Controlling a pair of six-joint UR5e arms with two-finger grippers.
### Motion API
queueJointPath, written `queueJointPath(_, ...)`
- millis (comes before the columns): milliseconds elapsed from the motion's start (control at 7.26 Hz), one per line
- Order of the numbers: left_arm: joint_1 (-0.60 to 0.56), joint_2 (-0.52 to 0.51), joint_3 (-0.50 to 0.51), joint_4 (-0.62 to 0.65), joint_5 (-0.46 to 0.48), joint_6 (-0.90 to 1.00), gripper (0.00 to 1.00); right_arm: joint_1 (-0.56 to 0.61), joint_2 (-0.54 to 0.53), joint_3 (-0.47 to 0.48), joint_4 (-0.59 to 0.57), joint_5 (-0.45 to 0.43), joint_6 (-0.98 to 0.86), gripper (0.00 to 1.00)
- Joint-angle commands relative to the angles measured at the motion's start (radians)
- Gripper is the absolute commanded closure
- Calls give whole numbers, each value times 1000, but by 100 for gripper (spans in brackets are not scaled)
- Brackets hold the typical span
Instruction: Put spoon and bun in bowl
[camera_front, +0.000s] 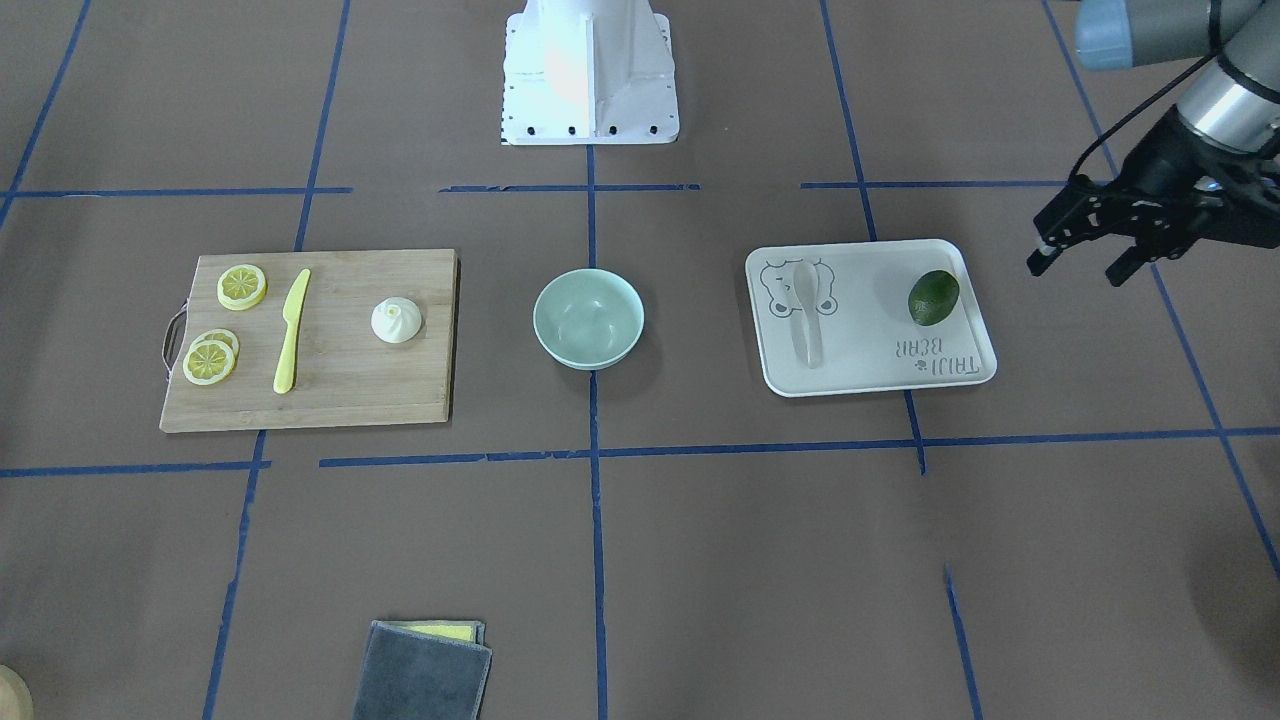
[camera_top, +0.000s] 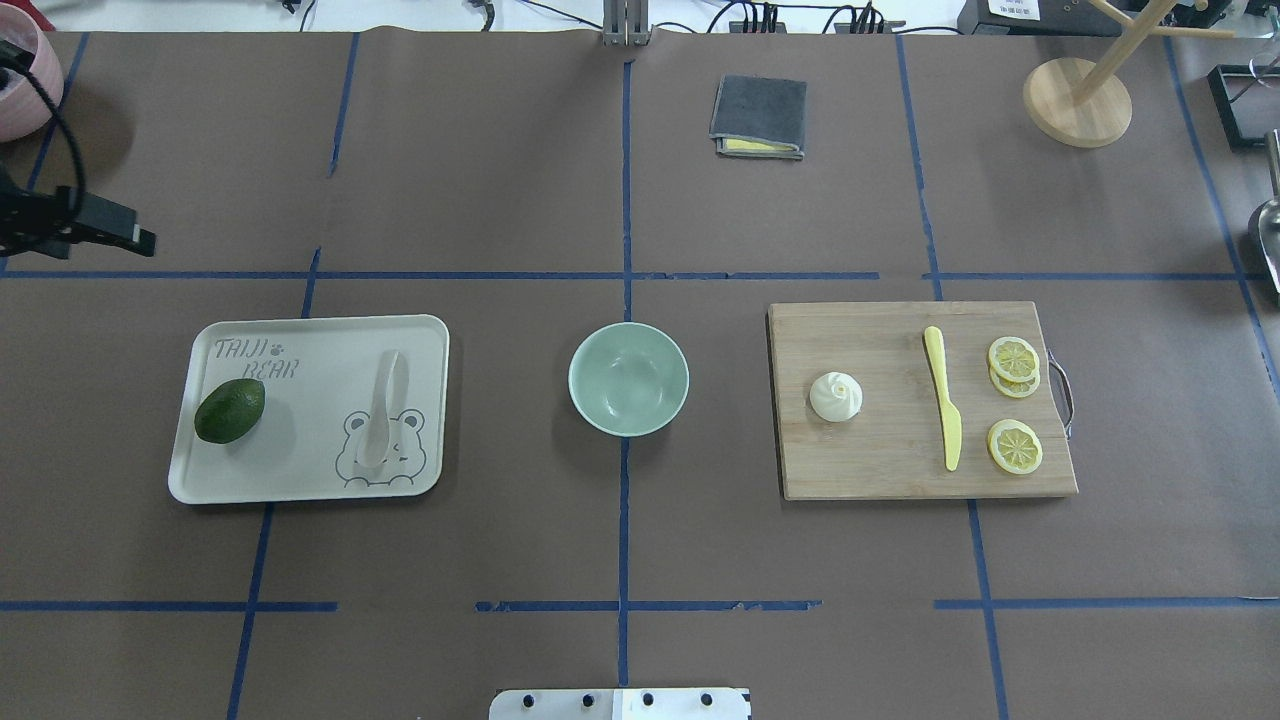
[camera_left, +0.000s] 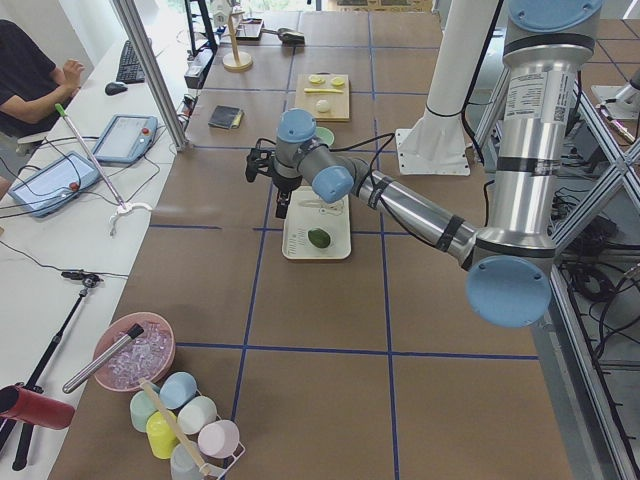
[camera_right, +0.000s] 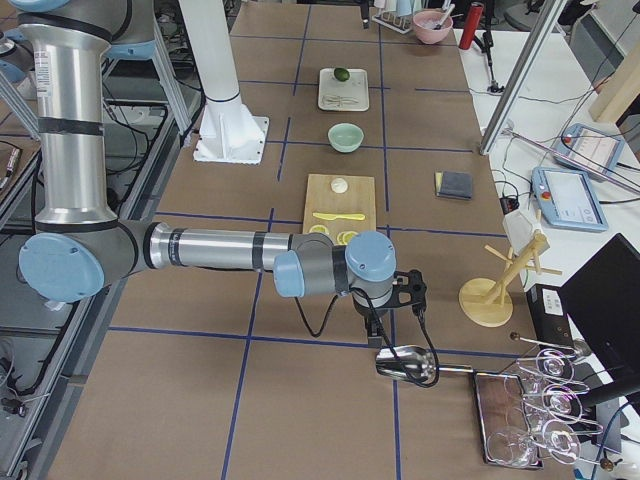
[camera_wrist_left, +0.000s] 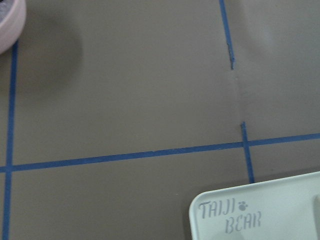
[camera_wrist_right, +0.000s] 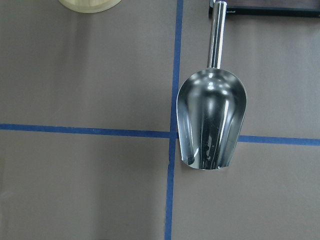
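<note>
The robot's left gripper needs to next move to the middle of the off-white spoon's handle (camera_front: 813, 337) on the white tray and close there.
The off-white spoon (camera_front: 806, 312) lies on a white tray (camera_front: 870, 372), also seen from overhead (camera_top: 382, 408). The cream bun (camera_front: 397, 321) sits on a wooden cutting board (camera_front: 340, 400). The mint-green bowl (camera_front: 588, 318) stands between them and holds nothing. My left gripper (camera_front: 1078, 268) is open and empty. It hovers beyond the tray's avocado end, apart from the tray. My right gripper (camera_right: 392, 300) shows only in the exterior right view, far beyond the board's lemon end. It is open.
A dark green avocado (camera_front: 933, 297) lies on the tray. A yellow knife (camera_front: 291, 330) and lemon slices (camera_front: 241, 286) lie on the board. A folded grey cloth (camera_top: 758, 117) and a wooden stand (camera_top: 1077, 100) are at the far side. A metal scoop (camera_wrist_right: 212, 120) lies under the right wrist.
</note>
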Motion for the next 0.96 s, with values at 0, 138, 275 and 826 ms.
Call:
queueJointPath(0, 150, -151, 99, 0, 91, -177, 1, -23, 42, 8, 6, 5, 88, 0)
queueJointPath(138, 213, -182, 125, 0, 149, -227, 1, -67, 65, 13, 7, 1, 135, 0)
queueJointPath(275, 271, -191, 145, -2, 228, -257, 1, -97, 67, 23, 10, 2, 163, 0)
queueJointPath(826, 383, -212, 234, -86, 281, -344, 1, -298, 134, 152, 6, 2, 491, 0)
